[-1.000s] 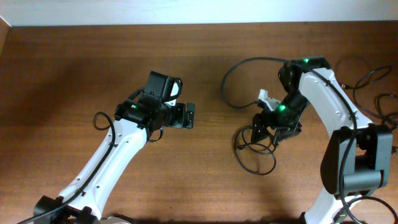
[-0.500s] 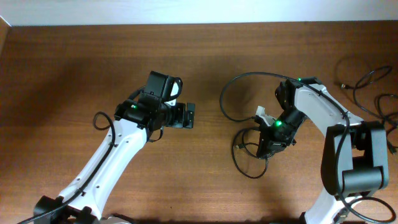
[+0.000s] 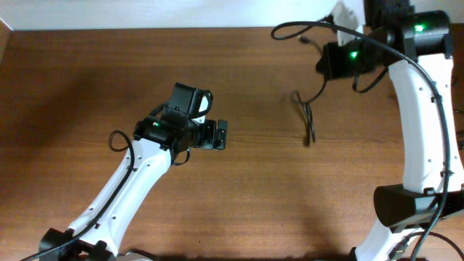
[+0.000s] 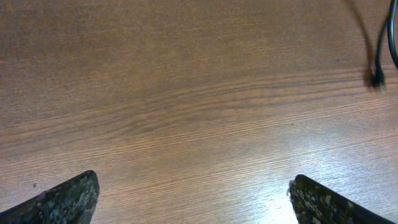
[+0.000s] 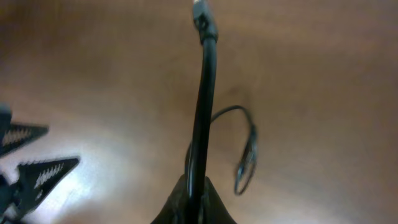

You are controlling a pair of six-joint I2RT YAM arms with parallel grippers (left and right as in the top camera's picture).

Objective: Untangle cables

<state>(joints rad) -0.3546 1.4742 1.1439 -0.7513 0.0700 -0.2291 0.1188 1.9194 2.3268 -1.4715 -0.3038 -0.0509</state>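
Observation:
My right gripper is going to let go of the black cable on the brown table [image 3: 397, 69] under the raised white arm, close to the wall edge.
A black cable [image 3: 310, 123] hangs as a narrow loop over the brown table [image 3: 87, 80], right of centre. My right gripper [image 3: 326, 71] is raised high near the far right and is shut on this cable. In the right wrist view the cable [image 5: 202, 112] runs straight out from the shut gripper [image 5: 196, 199] to a plug end, and a thin loop dangles beside it. My left gripper [image 3: 220, 135] stands open over bare wood at centre left. In the left wrist view its fingertips [image 4: 68, 199] are wide apart, and a piece of cable [image 4: 375, 59] shows at the top right.
The white wall edge runs along the far side of the table. The right arm's base [image 3: 406, 206] stands at the near right. The left arm [image 3: 130, 181] stretches from the near left corner toward the middle.
The right gripper has closed on the cable and risen toward the far edge. That pulled the tangle off the table into a hanging loop. The left arm has not moved.

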